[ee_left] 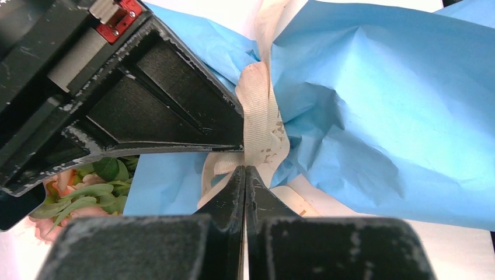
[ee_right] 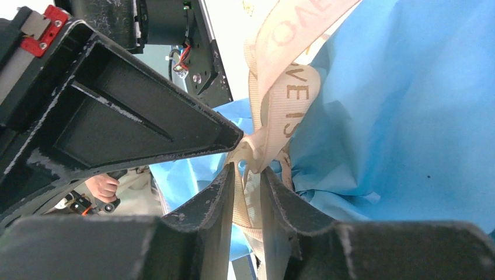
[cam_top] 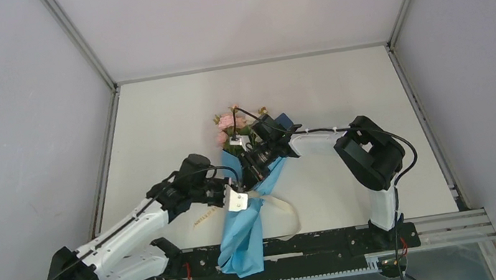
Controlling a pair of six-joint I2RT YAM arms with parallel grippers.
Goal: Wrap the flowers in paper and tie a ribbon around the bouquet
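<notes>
The ribbon fold lies loose at my right gripper's parted fingertips. Next, my right gripper opens, closes on the ribbon fold (ee_right: 253,160) and pulls it away from the knot.
The bouquet lies on the table, pink and cream flowers (cam_top: 228,123) at its far end and blue paper (cam_top: 245,231) tapering toward the near edge. A cream ribbon (cam_top: 285,209) is knotted round the cone's waist, and one tail loops off to the right. My left gripper (cam_top: 249,196) comes in from the left, with its fingertips (ee_left: 240,175) pressed together on the ribbon (ee_left: 260,111) at the knot. My right gripper (cam_top: 254,173) reaches down from the right. Its jaws stand apart, and the ribbon (ee_right: 280,105) runs loosely between the fingers (ee_right: 219,192) against the paper (ee_right: 408,116).
A black rail (cam_top: 324,243) runs along the near edge under the cone's tip. A short cream strip (cam_top: 201,220) lies on the table left of the cone. Grey walls and metal posts (cam_top: 108,173) bound the table. A person's hand (ee_right: 105,188) shows beyond the table.
</notes>
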